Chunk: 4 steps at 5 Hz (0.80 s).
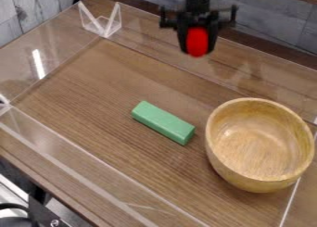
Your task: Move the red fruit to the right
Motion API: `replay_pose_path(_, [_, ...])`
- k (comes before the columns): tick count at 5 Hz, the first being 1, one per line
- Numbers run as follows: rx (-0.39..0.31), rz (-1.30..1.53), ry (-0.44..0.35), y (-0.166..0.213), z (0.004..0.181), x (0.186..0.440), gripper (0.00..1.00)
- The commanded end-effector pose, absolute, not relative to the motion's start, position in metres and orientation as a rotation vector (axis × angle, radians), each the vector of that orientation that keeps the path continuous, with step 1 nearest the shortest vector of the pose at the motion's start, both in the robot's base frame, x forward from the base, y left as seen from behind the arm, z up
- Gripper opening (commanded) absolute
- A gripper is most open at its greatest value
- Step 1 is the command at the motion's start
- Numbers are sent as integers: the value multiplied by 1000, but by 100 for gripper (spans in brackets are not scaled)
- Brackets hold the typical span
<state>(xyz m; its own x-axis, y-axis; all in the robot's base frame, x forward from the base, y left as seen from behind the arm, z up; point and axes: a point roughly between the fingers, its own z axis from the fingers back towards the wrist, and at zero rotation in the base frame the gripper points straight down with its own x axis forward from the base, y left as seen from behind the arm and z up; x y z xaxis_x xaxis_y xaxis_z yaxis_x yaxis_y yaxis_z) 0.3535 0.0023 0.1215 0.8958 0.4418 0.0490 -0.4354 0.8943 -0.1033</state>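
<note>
I should release the red fruit from my gripper inside the large wooden bowl (257, 163), near the middle of the bowl's bottom.
The red fruit (195, 44) is small, glossy and bright red. It hangs in the air above the far part of the wooden table (87, 92), near the top middle of the camera view. My black gripper (195, 34) comes down from the top edge and is shut on the fruit, one finger on each side of it. The fruit's upper part is hidden between the fingers, and any leafy end is hidden too.
A flat green rectangular block (165, 122) lies on the table's middle. A large wooden bowl (259, 143) stands at the front right. Clear acrylic walls (50, 138) ring the table, and a small clear stand (99, 20) sits at the back left.
</note>
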Motion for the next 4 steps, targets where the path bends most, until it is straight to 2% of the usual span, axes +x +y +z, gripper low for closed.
replay_pose_path(1, [-130, 375, -154, -18, 163, 352, 0])
replay_pose_path(3, [-135, 165, -96, -82, 140, 321, 0])
replay_pose_path(4, [-129, 125, -75, -99, 133, 303, 0])
